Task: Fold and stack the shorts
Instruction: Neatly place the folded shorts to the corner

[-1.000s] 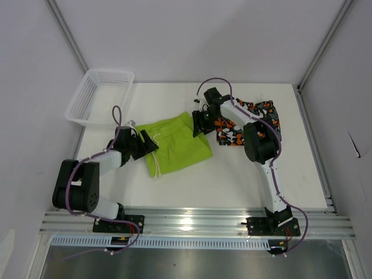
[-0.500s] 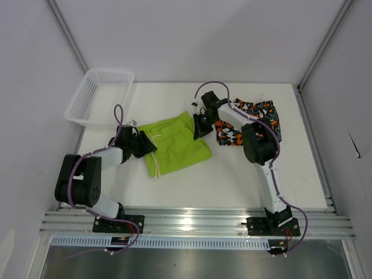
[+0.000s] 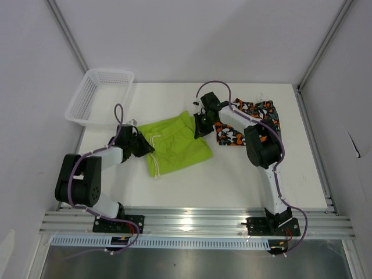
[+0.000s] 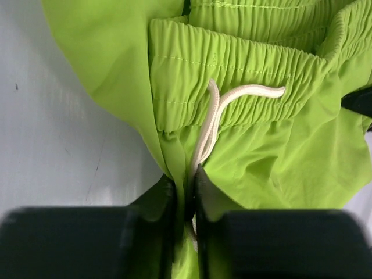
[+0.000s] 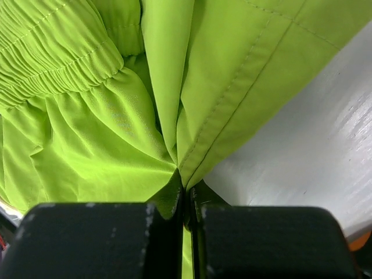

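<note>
Next, I release the lime green shorts from my left gripper so that they lie on top of the orange, black and white camo shorts [image 3: 244, 121].
The lime green shorts [image 3: 174, 144] lie spread in the middle of the table. My left gripper [image 3: 145, 145] is shut on their left edge at the waistband, pinching green fabric [image 4: 261, 157] and the white drawstring [image 4: 215, 116]. My right gripper [image 3: 199, 127] is shut on their right edge, about halfway along, with a hemmed fold [image 5: 192, 87] squeezed between the fingers. The camo shorts [image 3: 250, 122], orange, black and white, lie folded flat at the back right, partly under the right arm.
A white mesh basket [image 3: 99, 96] stands at the back left corner. Bare white table [image 3: 232, 180] stretches in front of the green shorts. Grey walls close in on both sides.
Both grippers have closed on the green shorts, the left at the waistband, the right at the middle of the right edge. The shorts have barely shifted.
</note>
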Controlling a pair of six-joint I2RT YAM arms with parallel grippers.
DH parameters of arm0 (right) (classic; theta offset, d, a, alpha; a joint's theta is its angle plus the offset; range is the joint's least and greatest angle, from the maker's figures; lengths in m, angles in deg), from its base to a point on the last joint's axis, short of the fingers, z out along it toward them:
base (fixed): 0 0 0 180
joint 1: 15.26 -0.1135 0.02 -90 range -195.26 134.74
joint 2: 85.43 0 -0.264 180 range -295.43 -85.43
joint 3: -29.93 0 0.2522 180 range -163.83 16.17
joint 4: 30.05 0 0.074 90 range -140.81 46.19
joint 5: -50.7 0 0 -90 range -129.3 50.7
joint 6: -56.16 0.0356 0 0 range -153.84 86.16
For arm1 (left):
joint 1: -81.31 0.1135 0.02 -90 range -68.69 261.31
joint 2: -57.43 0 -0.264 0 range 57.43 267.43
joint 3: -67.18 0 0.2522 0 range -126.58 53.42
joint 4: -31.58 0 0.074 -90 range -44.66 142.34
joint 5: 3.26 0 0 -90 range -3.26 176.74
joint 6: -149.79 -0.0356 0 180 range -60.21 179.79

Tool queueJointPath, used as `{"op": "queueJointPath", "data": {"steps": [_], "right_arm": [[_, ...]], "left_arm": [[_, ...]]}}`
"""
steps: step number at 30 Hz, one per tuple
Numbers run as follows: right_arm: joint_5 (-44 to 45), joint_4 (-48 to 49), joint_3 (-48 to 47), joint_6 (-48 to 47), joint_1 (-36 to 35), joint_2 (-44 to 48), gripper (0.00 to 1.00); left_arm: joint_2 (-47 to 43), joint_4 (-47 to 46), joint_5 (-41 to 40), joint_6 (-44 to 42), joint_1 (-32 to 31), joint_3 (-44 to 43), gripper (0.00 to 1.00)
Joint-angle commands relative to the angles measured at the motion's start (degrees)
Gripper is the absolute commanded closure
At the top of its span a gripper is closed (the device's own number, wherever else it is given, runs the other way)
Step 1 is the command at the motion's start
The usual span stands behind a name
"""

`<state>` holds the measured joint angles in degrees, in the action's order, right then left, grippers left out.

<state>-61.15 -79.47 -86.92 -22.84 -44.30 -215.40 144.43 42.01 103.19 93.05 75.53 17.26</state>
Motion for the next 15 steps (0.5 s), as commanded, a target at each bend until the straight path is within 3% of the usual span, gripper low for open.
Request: {"op": "queueJointPath", "data": {"steps": [1, 3, 10, 15], "right_arm": [[5.23, 1.39, -0.01, 0.86, -1.81, 5.07, 1.0], [5.76, 1.12, -0.27, 1.21, -2.07, 5.69, 1.0], [9.36, -0.29, -0.88, 2.96, -1.03, 10.17, 1.0], [10.07, -3.09, -2.9, 4.02, 2.83, 13.25, 1.0]], "left_arm": [[0.71, 0.95, -2.2, -0.65, -1.07, -2.94, 0.92], [0.37, 1.75, -3.08, -0.47, -1.77, -4.0, 1.0], [-2.19, 10.17, -8.89, 0.05, -6.34, -11.81, 1.0], [1.75, 12.73, -9.06, 1.81, -11.87, -19.99, 1.0]]}}
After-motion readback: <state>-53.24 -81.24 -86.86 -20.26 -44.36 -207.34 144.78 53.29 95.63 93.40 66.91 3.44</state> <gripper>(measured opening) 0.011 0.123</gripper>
